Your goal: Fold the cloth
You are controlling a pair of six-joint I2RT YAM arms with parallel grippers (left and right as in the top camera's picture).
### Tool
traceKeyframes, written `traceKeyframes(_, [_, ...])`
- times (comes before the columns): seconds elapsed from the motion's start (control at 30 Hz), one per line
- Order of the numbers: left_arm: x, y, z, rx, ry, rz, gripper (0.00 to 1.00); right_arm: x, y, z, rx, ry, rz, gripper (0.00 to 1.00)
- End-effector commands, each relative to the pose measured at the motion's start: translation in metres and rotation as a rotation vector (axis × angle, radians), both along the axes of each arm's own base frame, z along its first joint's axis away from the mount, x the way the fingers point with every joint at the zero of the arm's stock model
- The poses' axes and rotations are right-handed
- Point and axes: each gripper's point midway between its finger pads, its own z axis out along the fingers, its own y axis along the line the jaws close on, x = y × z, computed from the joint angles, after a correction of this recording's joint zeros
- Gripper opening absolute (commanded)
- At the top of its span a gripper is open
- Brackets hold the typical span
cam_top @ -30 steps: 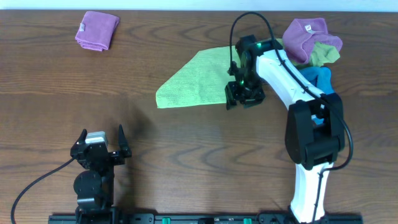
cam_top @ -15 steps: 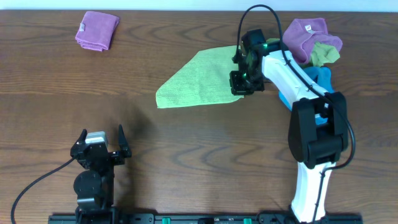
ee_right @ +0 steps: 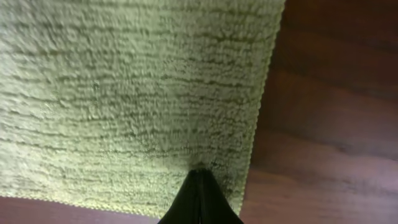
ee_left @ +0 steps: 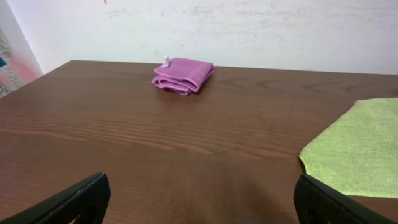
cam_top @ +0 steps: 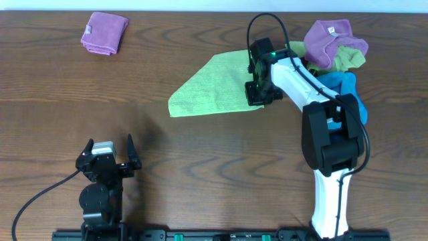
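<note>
The closed fingers of my right gripper sit on top of the flat cloth, so next I lift clear, open them and pinch up its near corner [cam_top: 260, 109] before I fold it.
The light green cloth [cam_top: 207, 87] lies flat on the brown table, right of centre at the back. My right gripper [cam_top: 255, 94] is at the cloth's near right corner. In the right wrist view its black fingers meet in a point [ee_right: 200, 171], pressed into the terry surface of the cloth [ee_right: 124, 93] a little in from the hemmed edge, pinching the fabric. My left gripper [cam_top: 110, 150] rests near the front left of the table, far from the cloth. Its jaws stand wide apart [ee_left: 199, 202] with only bare table between them, and the cloth's left tip [ee_left: 360, 146] shows ahead on the right.
A folded purple cloth [cam_top: 104, 32] lies at the back left, also seen in the left wrist view [ee_left: 184, 74]. A pile of purple, olive and blue cloths [cam_top: 334, 50] sits at the back right, beside the right arm.
The right gripper's jaws have closed. It shifted from just off the cloth's front right corner back onto the cloth's edge. The left arm has not moved.
</note>
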Motion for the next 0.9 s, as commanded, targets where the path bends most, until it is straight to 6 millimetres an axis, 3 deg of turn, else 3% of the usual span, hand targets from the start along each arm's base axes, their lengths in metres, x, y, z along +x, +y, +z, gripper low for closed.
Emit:
traceKeyframes(0.0, [-0.002,0.004,-0.021,0.014,0.057,0.019,0.95,-0.023,0.000,-0.017,-0.026,0.103,0.015,0.01])
traceKeyframes(0.2, [-0.002,0.004,-0.021,0.015,0.056,0.019,0.96,-0.089,0.001,-0.003,-0.073,0.363,0.011,0.01])
traceKeyframes(0.33, [-0.002,0.004,-0.021,0.014,0.057,0.019,0.95,-0.107,-0.002,0.003,-0.111,0.432,0.019,0.02])
traceKeyframes(0.57, [-0.002,0.004,-0.021,0.015,0.056,0.019,0.95,-0.099,0.002,0.016,-0.091,0.369,0.007,0.01])
traceKeyframes(0.87, [-0.002,0.004,-0.021,0.015,0.057,0.019,0.95,-0.049,0.004,0.078,-0.023,0.033,-0.003,0.02])
